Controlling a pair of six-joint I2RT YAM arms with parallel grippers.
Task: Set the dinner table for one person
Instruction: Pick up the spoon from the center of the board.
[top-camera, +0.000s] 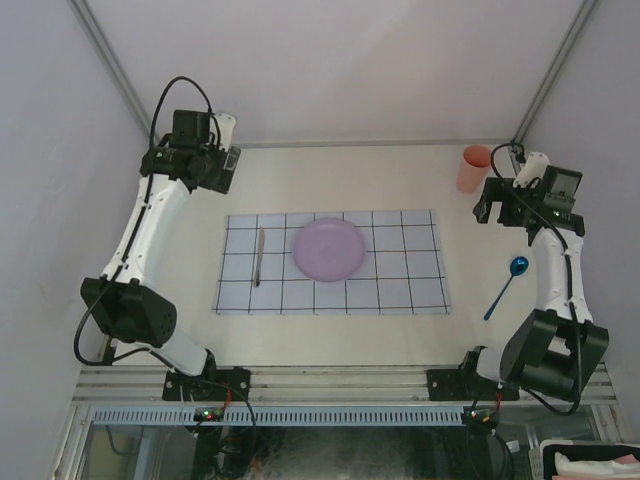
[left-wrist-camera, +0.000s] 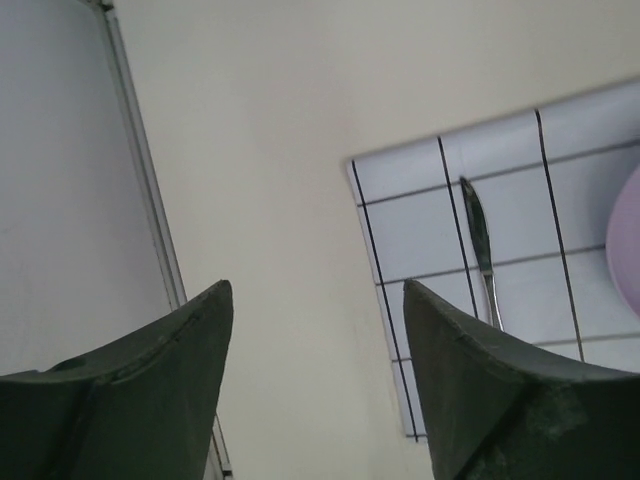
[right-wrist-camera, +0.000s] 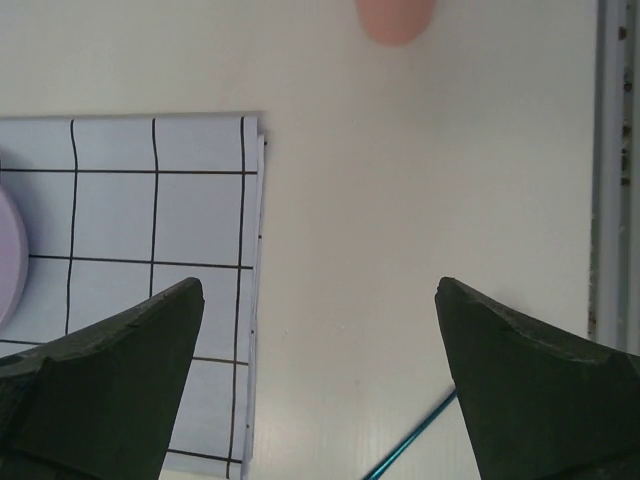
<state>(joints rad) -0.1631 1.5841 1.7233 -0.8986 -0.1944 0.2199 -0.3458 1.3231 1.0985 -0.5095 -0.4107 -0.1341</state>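
The blue spoon still lies beside the cloth, so next my right gripper goes to the part of the blue spoon's handle (top-camera: 502, 294) (right-wrist-camera: 428, 420) nearer the bowl and closes there.
The off-white dinner table (top-camera: 340, 180) carries a pale blue-grey grid cloth (top-camera: 400, 280). A lilac plate (top-camera: 329, 249) sits at the cloth's centre and a silver knife (top-camera: 258, 257) lies on its left part; the knife also shows in the left wrist view (left-wrist-camera: 480, 250). A blue spoon (top-camera: 507, 286) lies on the bare table right of the cloth; its handle (right-wrist-camera: 410, 450) shows in the right wrist view. A pink cup (top-camera: 474, 167) stands at the far right. My left gripper (top-camera: 232, 166) is open and empty above the far left. My right gripper (top-camera: 484, 208) is open and empty near the cup.
Aluminium rails edge the table at the far left (left-wrist-camera: 150, 200) and right (right-wrist-camera: 605, 170). White walls enclose the back and sides. The arm bases sit on the rail at the near edge (top-camera: 330, 385).
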